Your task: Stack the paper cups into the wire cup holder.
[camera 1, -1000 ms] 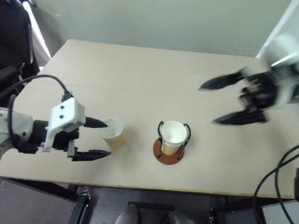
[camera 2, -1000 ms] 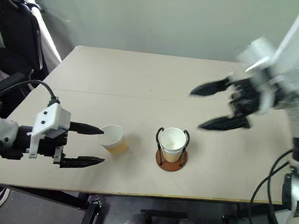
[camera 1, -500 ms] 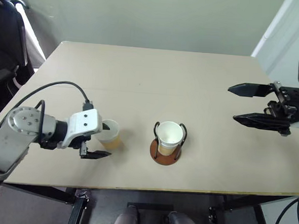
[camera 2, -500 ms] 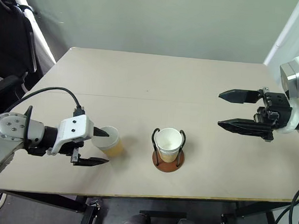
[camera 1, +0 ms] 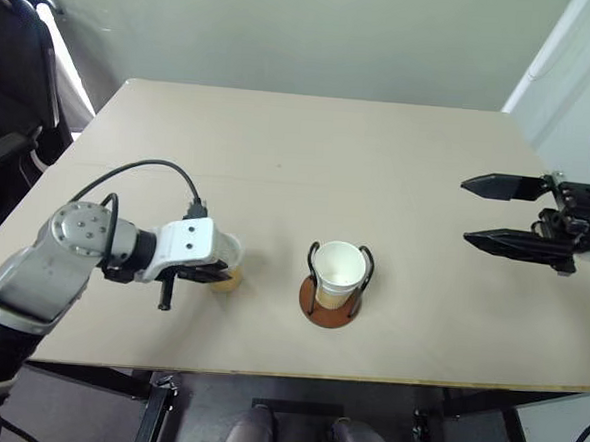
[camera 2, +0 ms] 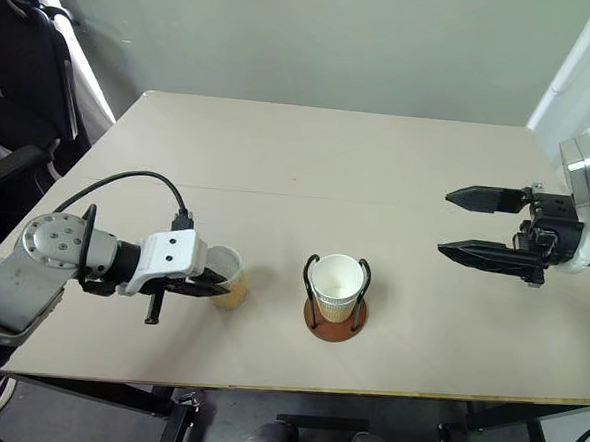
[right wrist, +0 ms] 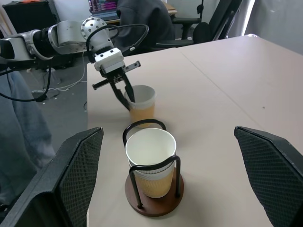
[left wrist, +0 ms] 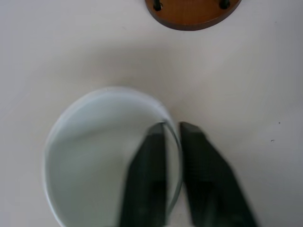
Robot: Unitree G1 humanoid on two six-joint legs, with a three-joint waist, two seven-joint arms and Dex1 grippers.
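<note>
My left gripper is holding its paper cup and will release it inside the second paper cup in the wire cup holder (camera 1: 341, 261).
One paper cup (camera 1: 227, 279) stands on the table left of centre, tan ribbed outside, white inside. My left gripper (camera 1: 218, 270) is shut on the cup's near wall, one finger (left wrist: 147, 175) inside the cup and the other outside. A second paper cup (camera 1: 339, 270) sits upright in the wire cup holder (camera 1: 331, 310), a reddish-brown disc with black wire hoops, right of the first cup. My right gripper (camera 1: 466, 208) hangs open and empty above the table's right side, pointing left toward the holder.
The tan table (camera 1: 309, 162) has its front edge close below the holder. A black office chair (camera 1: 15, 54) stands off the table's left side. A seated person (right wrist: 142, 19) and more chairs are beyond that side.
My left gripper, open around the cup's wall before, has shut on it. The right gripper swung out to the table's right side and has settled there, still open.
</note>
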